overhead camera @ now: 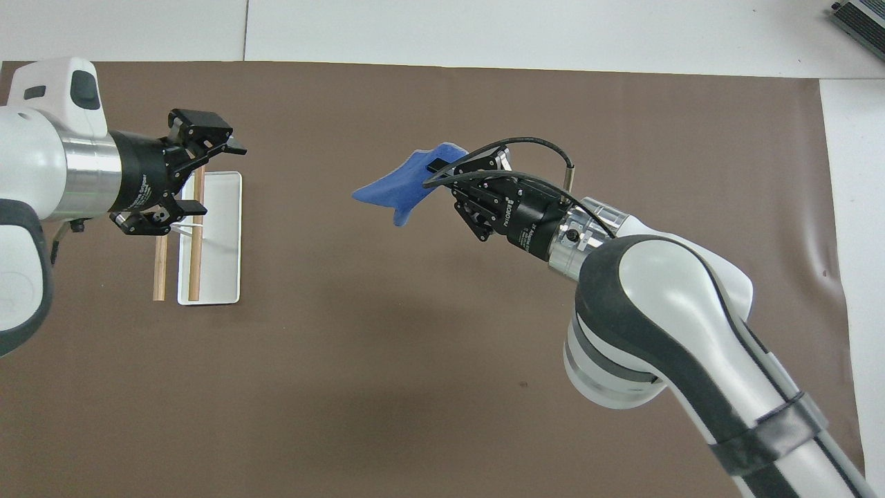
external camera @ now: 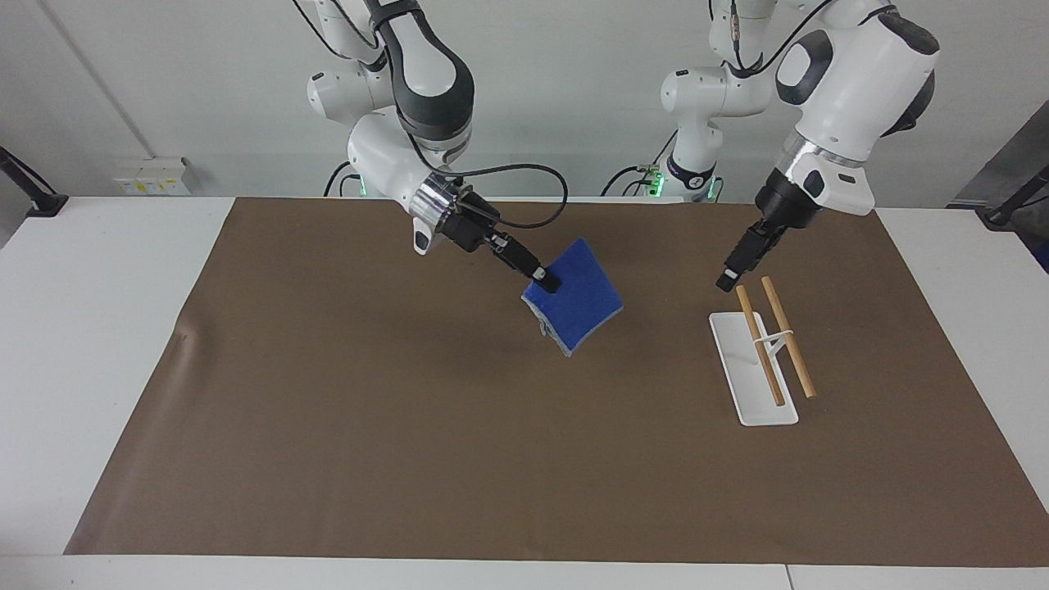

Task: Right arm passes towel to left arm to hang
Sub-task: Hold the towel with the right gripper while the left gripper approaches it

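The loose corner (overhead camera: 360, 195) of the blue towel that points toward the towel rack is the next thing my left gripper will close on.
My right gripper (external camera: 547, 282) is shut on one edge of the blue towel (external camera: 578, 303) and holds it up in the air over the middle of the brown mat. The towel hangs tilted from the fingers and also shows in the overhead view (overhead camera: 397, 191), next to the right gripper (overhead camera: 437, 171). My left gripper (external camera: 728, 280) is in the air over the towel rack (external camera: 754, 385) and points toward the towel. In the overhead view the left gripper (overhead camera: 213, 177) is open and empty. A wide gap separates it from the towel.
The rack is a white base (overhead camera: 225, 277) with two wooden rods (external camera: 788, 338) on a thin white stand, toward the left arm's end of the table. A brown mat (external camera: 369, 426) covers most of the white table.
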{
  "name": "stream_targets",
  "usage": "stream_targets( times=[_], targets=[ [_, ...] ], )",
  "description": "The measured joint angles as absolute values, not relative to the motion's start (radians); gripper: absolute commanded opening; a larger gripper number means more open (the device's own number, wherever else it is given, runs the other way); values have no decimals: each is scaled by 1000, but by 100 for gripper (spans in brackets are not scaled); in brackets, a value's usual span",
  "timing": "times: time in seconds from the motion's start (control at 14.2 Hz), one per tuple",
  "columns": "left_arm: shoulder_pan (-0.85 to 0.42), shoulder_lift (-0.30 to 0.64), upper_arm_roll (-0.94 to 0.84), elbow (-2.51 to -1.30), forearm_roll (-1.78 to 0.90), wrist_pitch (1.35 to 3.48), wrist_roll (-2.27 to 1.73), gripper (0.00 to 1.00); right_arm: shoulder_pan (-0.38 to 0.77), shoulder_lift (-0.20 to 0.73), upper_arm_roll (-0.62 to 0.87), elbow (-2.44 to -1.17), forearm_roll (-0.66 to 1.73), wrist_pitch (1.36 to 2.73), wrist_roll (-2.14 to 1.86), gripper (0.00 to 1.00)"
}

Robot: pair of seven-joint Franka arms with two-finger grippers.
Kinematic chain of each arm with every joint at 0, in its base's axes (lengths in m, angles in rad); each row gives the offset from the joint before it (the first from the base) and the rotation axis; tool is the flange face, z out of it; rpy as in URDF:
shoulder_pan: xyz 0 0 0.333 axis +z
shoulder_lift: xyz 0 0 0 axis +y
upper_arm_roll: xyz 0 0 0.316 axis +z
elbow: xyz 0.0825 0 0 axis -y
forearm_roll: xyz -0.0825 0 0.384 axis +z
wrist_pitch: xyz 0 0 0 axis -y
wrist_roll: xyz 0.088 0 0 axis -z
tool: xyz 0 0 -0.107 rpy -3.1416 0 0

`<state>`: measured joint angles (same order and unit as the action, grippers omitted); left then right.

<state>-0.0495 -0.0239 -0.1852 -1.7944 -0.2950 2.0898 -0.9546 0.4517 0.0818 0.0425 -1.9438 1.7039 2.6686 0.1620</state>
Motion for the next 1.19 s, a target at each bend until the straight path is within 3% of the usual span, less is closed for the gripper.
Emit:
stream_targets(
  times=[0.42,0.7,1.19],
  targets=[
    [-51,-49,-288,-1929,-328,2387,-1309,100,454,82,52,-1937,1907,2721,164,0],
    [-51,-48,-314,-1944,-332,2456,-1408,100,491,82,65,-1927,1943,2793,181,0],
    [-51,25,-389,-1961,-333,2604,-1505,100,514,88,66,-1926,1944,2802,203,0]
  ],
)
